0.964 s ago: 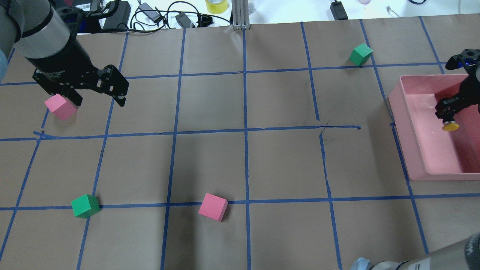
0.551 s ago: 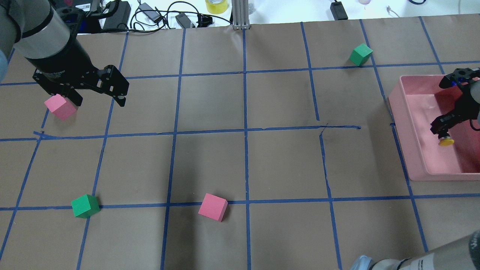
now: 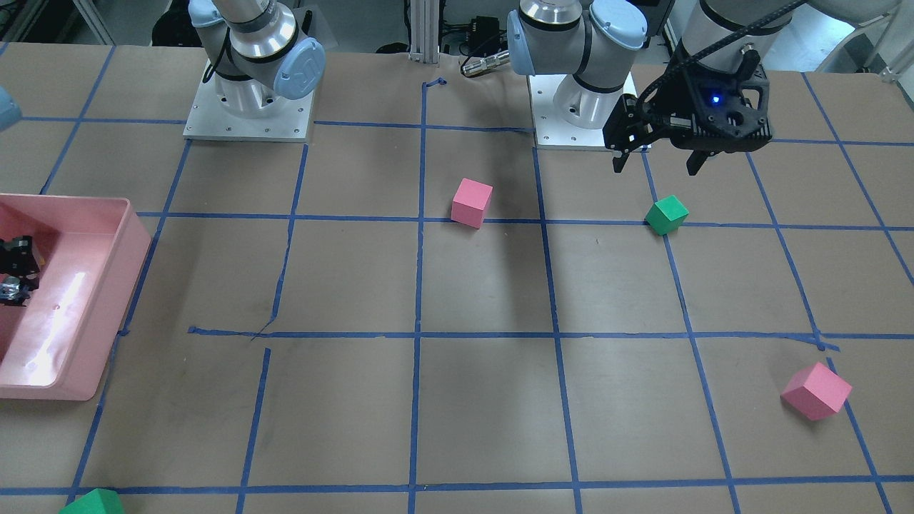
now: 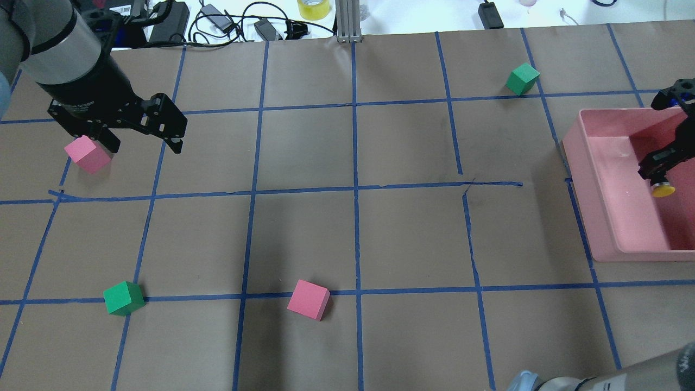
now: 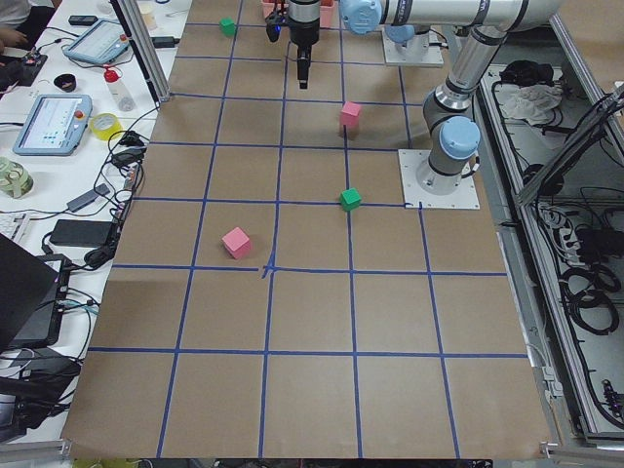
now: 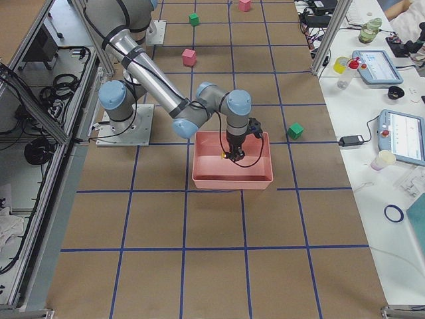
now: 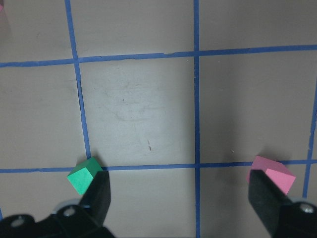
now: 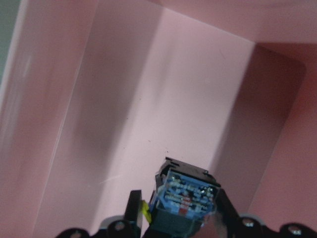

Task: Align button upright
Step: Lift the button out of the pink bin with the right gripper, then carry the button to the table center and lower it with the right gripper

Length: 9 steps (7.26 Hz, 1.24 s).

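Observation:
The button will go down from my right gripper onto the bare table (image 3: 441,318), where I need to set it beside the blue tape crossing near the table's middle.
The button, with its yellow cap (image 4: 663,190) and blue-grey body (image 8: 185,194), is held in my right gripper (image 4: 658,172), which is shut on it. It hangs inside the pink bin (image 4: 589,184), cap pointing down in the overhead view, above the bin floor. The right wrist view shows the body's underside between the fingers (image 8: 132,208). My left gripper (image 4: 144,142) is open and empty, hovering over the far left of the table beside a pink cube (image 4: 87,155).
A green cube (image 4: 124,297) and a pink cube (image 4: 308,300) sit near the front. Another green cube (image 4: 522,78) sits far right beyond the bin. Cables and adapters (image 4: 217,21) lie past the table's far edge.
My right gripper with the button shifted inside the bin, first toward the near side, then back and to the right. The left arm has not moved.

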Available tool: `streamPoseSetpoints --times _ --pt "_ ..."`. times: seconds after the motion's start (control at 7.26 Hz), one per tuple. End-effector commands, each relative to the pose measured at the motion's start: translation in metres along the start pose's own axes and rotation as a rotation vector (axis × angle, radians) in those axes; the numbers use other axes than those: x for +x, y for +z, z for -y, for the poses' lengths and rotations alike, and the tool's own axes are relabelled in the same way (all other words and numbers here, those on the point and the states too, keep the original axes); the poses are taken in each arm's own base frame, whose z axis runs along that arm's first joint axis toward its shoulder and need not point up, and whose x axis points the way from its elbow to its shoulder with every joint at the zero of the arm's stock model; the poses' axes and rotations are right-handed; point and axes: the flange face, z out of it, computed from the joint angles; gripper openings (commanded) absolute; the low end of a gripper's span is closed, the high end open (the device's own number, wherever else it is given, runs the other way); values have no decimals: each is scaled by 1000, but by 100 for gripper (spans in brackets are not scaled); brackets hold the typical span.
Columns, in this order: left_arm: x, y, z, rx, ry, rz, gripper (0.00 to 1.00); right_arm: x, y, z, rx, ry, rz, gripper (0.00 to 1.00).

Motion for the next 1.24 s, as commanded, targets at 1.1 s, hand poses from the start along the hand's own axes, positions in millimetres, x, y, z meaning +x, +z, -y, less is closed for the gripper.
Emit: streamPoseSetpoints --times 1.1 --pt "6 4 8 65 -3 -60 100 -517 -28 152 156 -32 80 0"
